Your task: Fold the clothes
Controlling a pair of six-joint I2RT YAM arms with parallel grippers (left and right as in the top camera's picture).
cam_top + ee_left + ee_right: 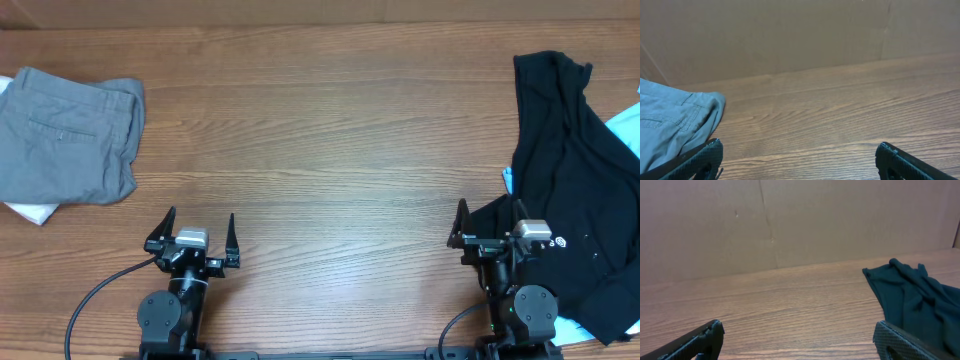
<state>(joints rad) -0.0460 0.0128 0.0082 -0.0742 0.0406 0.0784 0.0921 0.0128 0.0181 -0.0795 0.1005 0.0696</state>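
Next, I close my right gripper on the black shirt's corner [485,217] that sticks out toward the middle of the table, just below the small light blue patch.
A crumpled black shirt [575,170] with small white logo marks lies at the table's right side, over a light blue garment [628,128] that shows at its edges. The shirt also shows in the right wrist view [912,297]. My right gripper [492,222] is open and empty at the front right, its right finger at the shirt's edge; in the right wrist view [797,340] only wood lies between its fingers. My left gripper [195,228] is open and empty at the front left, also seen in the left wrist view [799,159].
Folded grey trousers [65,135] lie at the far left on something white [30,211]; they also show in the left wrist view [675,120]. A brown cardboard wall [790,225] stands behind the wooden table [330,150].
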